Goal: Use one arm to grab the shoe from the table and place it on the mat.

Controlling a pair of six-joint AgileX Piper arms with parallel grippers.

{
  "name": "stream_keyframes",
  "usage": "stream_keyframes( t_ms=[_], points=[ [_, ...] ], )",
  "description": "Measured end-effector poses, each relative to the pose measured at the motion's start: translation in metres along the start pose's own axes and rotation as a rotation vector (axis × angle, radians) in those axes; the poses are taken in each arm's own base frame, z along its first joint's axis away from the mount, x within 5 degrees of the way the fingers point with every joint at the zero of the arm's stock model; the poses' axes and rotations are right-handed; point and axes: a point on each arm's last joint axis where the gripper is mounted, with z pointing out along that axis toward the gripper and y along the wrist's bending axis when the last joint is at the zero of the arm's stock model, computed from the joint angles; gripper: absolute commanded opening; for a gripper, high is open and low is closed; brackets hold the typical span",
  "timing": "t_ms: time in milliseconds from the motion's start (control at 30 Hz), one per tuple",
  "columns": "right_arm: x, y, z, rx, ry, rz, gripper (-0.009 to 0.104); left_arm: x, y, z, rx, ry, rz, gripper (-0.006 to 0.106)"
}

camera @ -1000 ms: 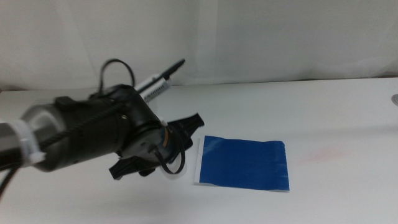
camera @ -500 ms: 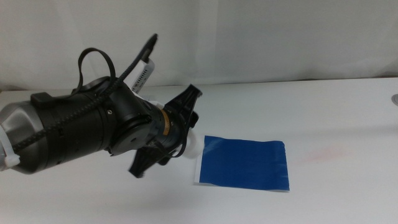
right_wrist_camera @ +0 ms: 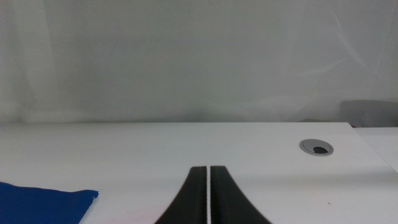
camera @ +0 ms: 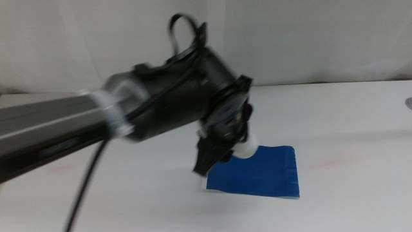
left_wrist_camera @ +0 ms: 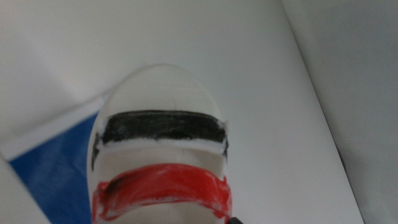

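Next, my left gripper releases the shoe on the middle of the blue mat (camera: 243,165), a little toward the wall.
My left arm (camera: 148,109) reaches in from the left, and its gripper (camera: 226,149) is shut on the shoe (camera: 245,149), a small white sneaker. It holds the shoe just above the far-left part of the blue mat (camera: 267,171). In the left wrist view the shoe (left_wrist_camera: 158,155) fills the picture, with a black and a red strap, and the mat (left_wrist_camera: 50,171) with its white edge lies beneath it; the jaws are almost wholly hidden there. My right gripper (right_wrist_camera: 207,186) is shut and empty, low over the table (right_wrist_camera: 186,146), out of the middle view.
A grey cable grommet (right_wrist_camera: 316,147) sits in the tabletop at the far right, also at the middle view's right edge (camera: 409,102). A corner of the mat (right_wrist_camera: 43,205) shows in the right wrist view. A white wall stands behind the table.
My left arm has swung to the right and risen with the shoe, from left of the mat to over the mat's left part. The right gripper's earlier state is not shown.
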Motion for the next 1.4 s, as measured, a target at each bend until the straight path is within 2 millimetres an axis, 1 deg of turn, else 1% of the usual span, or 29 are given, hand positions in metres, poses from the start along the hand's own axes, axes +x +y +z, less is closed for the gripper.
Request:
stream_keyframes(
  t_ms=[100,200,267,367,467,633,933,1133,1400],
  points=[
    [0.0,0.0,0.0,0.0,0.0,0.0,-0.002,0.009,-0.017,0.008,-0.015,0.022,0.0,-0.003],
    [0.0,0.0,0.0,0.0,0.0,0.003,-0.002,0.02,-0.027,0.024,-0.035,0.033,0.01,-0.003],
    [0.0,0.0,0.0,0.0,0.0,0.003,-0.002,0.027,-0.029,0.034,-0.051,0.039,0.012,-0.003],
    [0.0,0.0,0.0,0.0,0.0,0.003,-0.002,0.035,-0.027,0.048,-0.089,0.049,0.007,-0.003],
    [0.0,0.0,0.0,0.0,0.0,0.003,-0.002,0.037,-0.023,0.059,-0.13,0.043,-0.015,-0.003],
    [0.0,0.0,0.0,0.0,0.0,0.003,-0.002,0.039,-0.019,0.07,-0.16,0.03,-0.04,-0.003],
    [0.0,0.0,0.0,0.0,0.0,0.003,-0.002,0.045,-0.01,0.099,-0.198,0.02,-0.066,-0.003],
    [0.0,0.0,0.0,0.0,0.0,0.001,-0.002,0.047,-0.007,0.108,-0.204,0.014,-0.07,-0.003],
    [0.0,0.0,0.0,0.0,0.0,0.001,-0.002,0.044,-0.01,0.112,-0.169,-0.016,-0.021,-0.003]
  ],
)
